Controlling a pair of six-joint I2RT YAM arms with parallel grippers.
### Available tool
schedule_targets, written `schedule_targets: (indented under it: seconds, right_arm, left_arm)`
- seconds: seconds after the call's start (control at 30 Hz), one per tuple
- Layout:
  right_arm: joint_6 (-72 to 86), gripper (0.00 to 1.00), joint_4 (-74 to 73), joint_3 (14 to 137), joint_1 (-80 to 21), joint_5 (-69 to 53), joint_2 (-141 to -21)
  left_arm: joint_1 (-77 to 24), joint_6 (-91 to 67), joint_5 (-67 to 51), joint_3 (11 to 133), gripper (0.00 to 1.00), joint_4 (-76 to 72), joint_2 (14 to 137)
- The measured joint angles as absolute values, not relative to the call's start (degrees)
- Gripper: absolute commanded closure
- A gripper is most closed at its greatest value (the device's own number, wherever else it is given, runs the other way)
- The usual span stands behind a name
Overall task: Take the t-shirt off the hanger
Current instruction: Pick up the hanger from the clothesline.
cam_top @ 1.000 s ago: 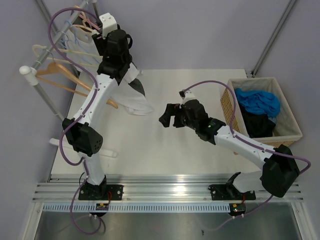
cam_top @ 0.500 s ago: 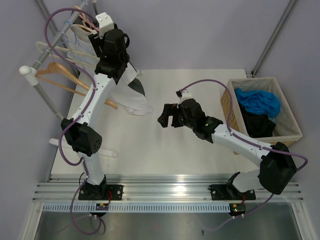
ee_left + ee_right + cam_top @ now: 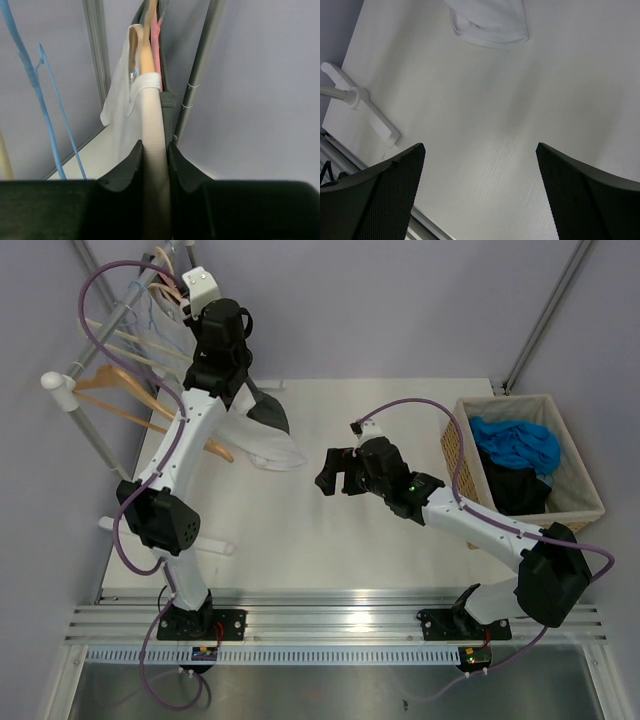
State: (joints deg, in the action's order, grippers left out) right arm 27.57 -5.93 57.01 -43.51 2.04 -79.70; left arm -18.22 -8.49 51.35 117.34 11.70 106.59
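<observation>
My left gripper pinches the dark garment too, so next I open and take only the white t-shirt's shoulder point(image 3: 151, 107) with its hanger.
The white t-shirt point(image 3: 268, 445) hangs from a wooden hanger point(image 3: 145, 47) on the rack, and its lower part drapes onto the table. In the left wrist view my left gripper point(image 3: 154, 148) is shut on the shirt's pale shoulder point(image 3: 152, 125), just below the ribbed collar point(image 3: 150, 80). A dark garment point(image 3: 169, 107) hangs directly behind it. From above, the left wrist point(image 3: 218, 330) is high at the rack. My right gripper point(image 3: 336, 472) hovers open over mid-table with nothing between its fingers. The shirt's hem point(image 3: 490, 22) lies ahead of it.
Bare wooden hangers point(image 3: 120, 390) and blue hangers point(image 3: 47, 100) hang on the rack point(image 3: 75, 390) at the left. The rack's white foot point(image 3: 362, 107) rests on the table's near left. At the right stands a wicker basket point(image 3: 575, 510) holding blue and black clothes.
My left gripper has shifted slightly at the rack and its jaws have closed on the shirt's shoulder. The right gripper has drifted slightly left and stays open.
</observation>
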Motion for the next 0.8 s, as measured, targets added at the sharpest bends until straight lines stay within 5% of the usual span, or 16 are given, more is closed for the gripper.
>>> schedule_targets:
  seconds: [0.1,0.13,0.3,0.8]
  right_arm:
    - [27.6,0.01,-6.2,57.4,-43.5,2.0,-80.1]
    - [27.5,0.01,-6.2,57.6,-43.5,2.0,-80.2]
    - [27.3,0.01,-6.4,57.8,-43.5,2.0,-80.5]
    - [27.0,0.01,-6.6,58.2,-44.0,2.0,-80.8]
  left_arm:
    - [-18.0,-9.0,51.1,116.3,0.82,12.0,105.4]
    - [-18.0,-9.0,51.1,116.0,0.59,12.1,105.1]
    - [-17.9,-8.8,50.3,115.7,0.31,12.4,104.2]
    - [-17.5,-9.1,49.8,115.5,0.22,12.4,103.2]
